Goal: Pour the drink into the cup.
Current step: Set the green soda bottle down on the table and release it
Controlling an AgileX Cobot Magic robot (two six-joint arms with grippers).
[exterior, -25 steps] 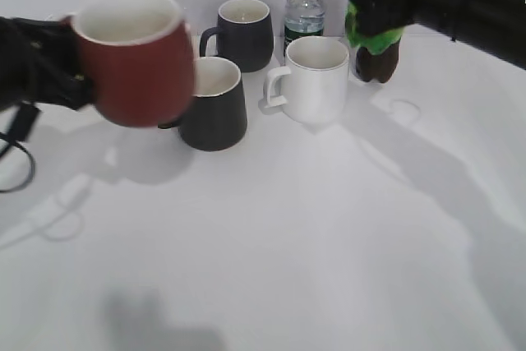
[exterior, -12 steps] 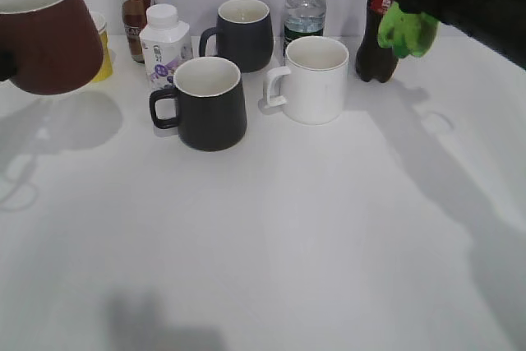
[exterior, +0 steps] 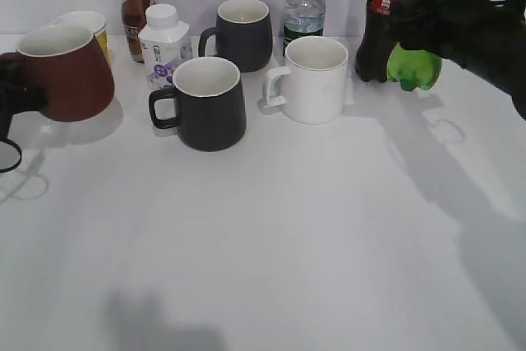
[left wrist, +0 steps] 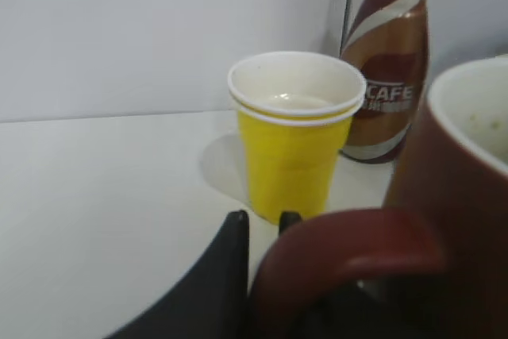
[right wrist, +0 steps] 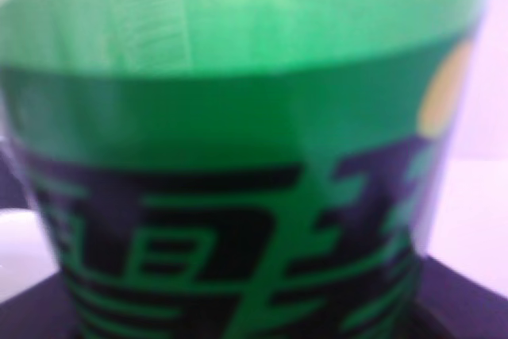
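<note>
Next, my left gripper sets the cup, now held upright low over the table, free on the table (exterior: pixel 97 126), letting go of it at a spot just in front of the yellow cup.
The cup (exterior: pixel 67 73), a dark red-brown mug with a cream inside, is at the far left, slightly tilted and low over the table. My left gripper (exterior: pixel 10 94) is shut on its handle. In the left wrist view the handle (left wrist: pixel 349 248) arches just beside the black fingers (left wrist: pixel 266 232). The drink, a green bottle (exterior: pixel 413 67), hangs at the far right with its base just above the table. My right gripper (exterior: pixel 429 20) is shut on it. Its dark green label (right wrist: pixel 238 196) fills most of the right wrist view, between the jaws at the lower corners.
A cola bottle (exterior: pixel 378 26) stands right beside the green bottle. A white mug (exterior: pixel 316 80), two black mugs (exterior: pixel 209 104) (exterior: pixel 244 33), a clear bottle (exterior: pixel 305 6), a small white bottle (exterior: pixel 163 43), a coffee bottle (exterior: pixel 133 2) and a yellow cup (left wrist: pixel 294 140) stand along the back.
The left gripper carried the cup from the raised centre-left out to the far left, then lowered it. The right gripper moved the green bottle right and down, uncovering the cola bottle.
</note>
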